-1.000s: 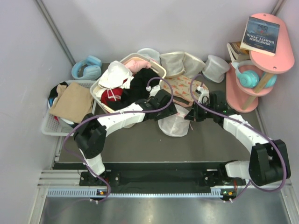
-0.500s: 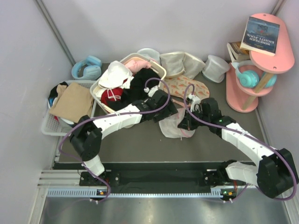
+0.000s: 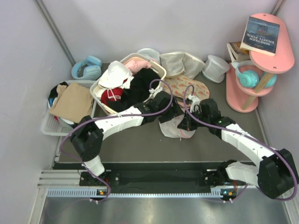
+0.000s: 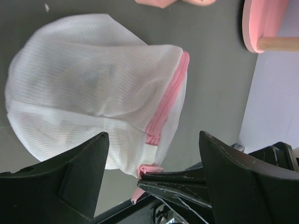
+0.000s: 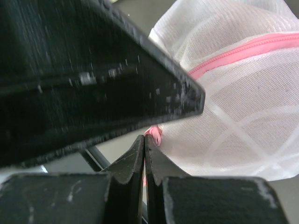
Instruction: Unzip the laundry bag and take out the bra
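I am holding the slack bag by its pink edge at the end of the zip with my right gripper, so I will pinch there with my left gripper and take the pink edge (image 4: 137, 194) below with my right gripper.
The laundry bag (image 3: 172, 128), white mesh with a pink zip, lies on the dark table between both arms; it fills the left wrist view (image 4: 88, 88) and the right wrist view (image 5: 243, 107). My left gripper (image 3: 174, 115) hangs open just above it, one finger on each side (image 4: 154, 136). My right gripper (image 3: 185, 125) is shut on the bag's pink zip pull (image 5: 157, 133) at the bag's near right edge; its closed tips also show in the left wrist view (image 4: 142, 176). The bra is hidden.
A cream laundry basket (image 3: 159, 68) full of clothes stands behind the left arm. A flat pink printed cloth (image 3: 183, 87) lies behind the bag. White pouches (image 3: 180, 63) line the back. A white crate (image 3: 50, 125) sits left, a pink shelf (image 3: 256, 100) right.
My right gripper has moved left and nearer, drawing the bag's edge with it. The left gripper has shifted slightly right over the bag and stays open.
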Controlling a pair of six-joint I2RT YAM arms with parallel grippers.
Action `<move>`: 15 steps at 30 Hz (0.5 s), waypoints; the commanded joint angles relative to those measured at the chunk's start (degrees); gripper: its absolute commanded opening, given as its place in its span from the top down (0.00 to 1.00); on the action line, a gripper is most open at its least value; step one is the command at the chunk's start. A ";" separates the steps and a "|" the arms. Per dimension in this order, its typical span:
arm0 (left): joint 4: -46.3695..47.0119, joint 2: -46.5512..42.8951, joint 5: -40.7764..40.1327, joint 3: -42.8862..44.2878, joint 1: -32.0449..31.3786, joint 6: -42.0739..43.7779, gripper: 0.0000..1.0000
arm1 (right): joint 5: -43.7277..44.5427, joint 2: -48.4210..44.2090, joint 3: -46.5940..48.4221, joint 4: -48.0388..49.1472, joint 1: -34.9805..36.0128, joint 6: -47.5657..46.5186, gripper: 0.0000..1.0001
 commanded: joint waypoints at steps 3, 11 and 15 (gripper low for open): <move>2.81 3.60 3.51 0.85 -0.59 1.18 0.27 | 1.16 -2.61 -0.31 1.53 0.72 0.72 1.00; 5.54 4.84 5.71 2.26 -1.03 1.80 0.97 | 5.46 -8.48 -1.02 -3.72 0.72 3.79 1.00; 5.62 2.73 4.21 1.65 -1.03 1.36 1.00 | 7.92 -12.27 -0.84 -7.52 0.81 5.55 0.98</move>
